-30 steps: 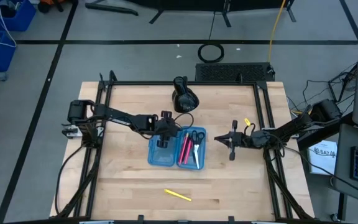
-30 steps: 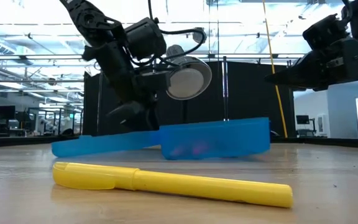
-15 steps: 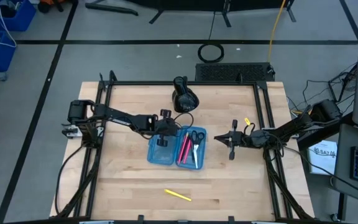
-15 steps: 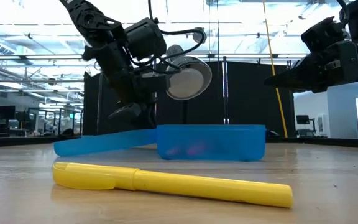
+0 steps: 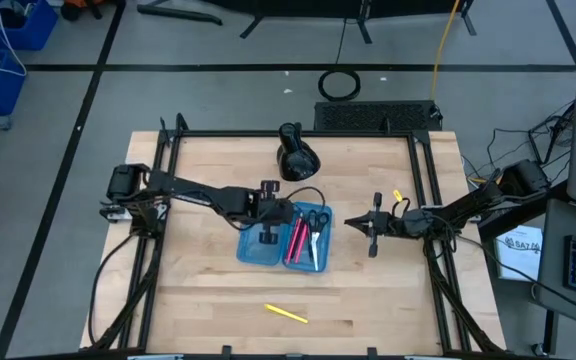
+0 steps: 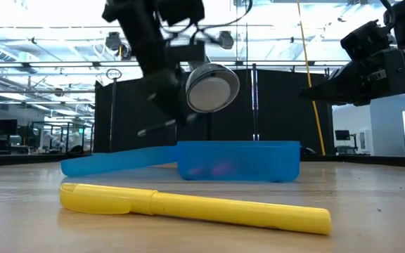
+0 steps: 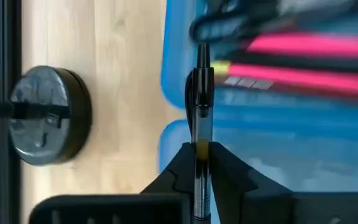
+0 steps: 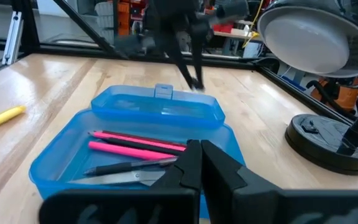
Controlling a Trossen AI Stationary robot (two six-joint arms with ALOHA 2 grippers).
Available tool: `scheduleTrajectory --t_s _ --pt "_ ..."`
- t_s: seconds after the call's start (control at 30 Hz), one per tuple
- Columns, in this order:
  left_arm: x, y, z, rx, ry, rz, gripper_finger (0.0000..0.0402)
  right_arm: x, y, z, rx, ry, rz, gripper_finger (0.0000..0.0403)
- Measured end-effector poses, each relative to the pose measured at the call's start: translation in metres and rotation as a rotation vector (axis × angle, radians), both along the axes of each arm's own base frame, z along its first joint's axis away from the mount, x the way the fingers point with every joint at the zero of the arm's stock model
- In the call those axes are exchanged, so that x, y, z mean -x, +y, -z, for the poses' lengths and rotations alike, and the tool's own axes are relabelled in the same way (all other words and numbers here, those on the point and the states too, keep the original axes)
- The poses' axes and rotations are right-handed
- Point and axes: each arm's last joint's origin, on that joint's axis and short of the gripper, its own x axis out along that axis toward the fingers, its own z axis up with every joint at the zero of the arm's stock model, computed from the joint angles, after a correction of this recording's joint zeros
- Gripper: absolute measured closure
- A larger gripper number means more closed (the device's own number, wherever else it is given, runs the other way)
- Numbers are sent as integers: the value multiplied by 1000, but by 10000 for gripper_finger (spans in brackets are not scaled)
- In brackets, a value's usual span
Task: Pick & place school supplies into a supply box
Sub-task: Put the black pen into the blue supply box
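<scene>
My left gripper is to place the black pen. It will let go of it between the scissors and the blue supply box's outside (image 5: 320, 237).
The blue supply box (image 5: 253, 250) lies open mid-table. Its right half holds pink pens (image 8: 135, 142), a dark pen and scissors (image 5: 315, 222). My left gripper (image 7: 199, 149) hangs above the box's left half, shut on a thin black pen (image 7: 202, 93). That pen shows in the low view as a slanted line (image 6: 164, 125) above the box (image 6: 238, 160). A yellow marker (image 5: 286, 314) lies flat on the wood near the table's front edge. My right gripper (image 5: 371, 228) waits shut, just right of the box. My left gripper pinches the pen's barrel (image 7: 199, 134) between its two fingers. The pen runs along the fingers and sticks out well past their tips. It hangs slanting down (image 8: 191, 71), lifted clear of the box.
A black desk lamp (image 5: 296, 155) stands behind the box, its round head (image 6: 209, 88) over the far side and its base (image 8: 328, 140) on the wood. Black frame rails (image 5: 168, 200) border the table's left and right sides. Bare wood stretches around the yellow marker (image 6: 188, 206).
My left gripper has risen from the box's low left half, carrying the black pen clear of it. The box's deep half, tipped up at one end a second ago, has settled flat. My right gripper has kept still.
</scene>
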Motion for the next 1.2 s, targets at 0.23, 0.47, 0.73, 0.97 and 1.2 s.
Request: scheduleTrajectory --t_s 0.23,0.47,0.73,0.97,1.2 --pt "-14 -31 -38 350 -174 -265 366 0 0 1 49 20 -6 403" --pt "-29 -39 -52 712 -483 -687 370 0 0 1 151 36 -19 403" --pt "-56 -33 -10 867 -531 -916 370 0 0 1 156 36 -25 403" --pt "-70 -15 22 925 -509 -1008 370 0 3 1 138 26 -101 403" --pt "-68 -15 24 940 -497 -1062 370 0 5 1 92 23 -169 403"
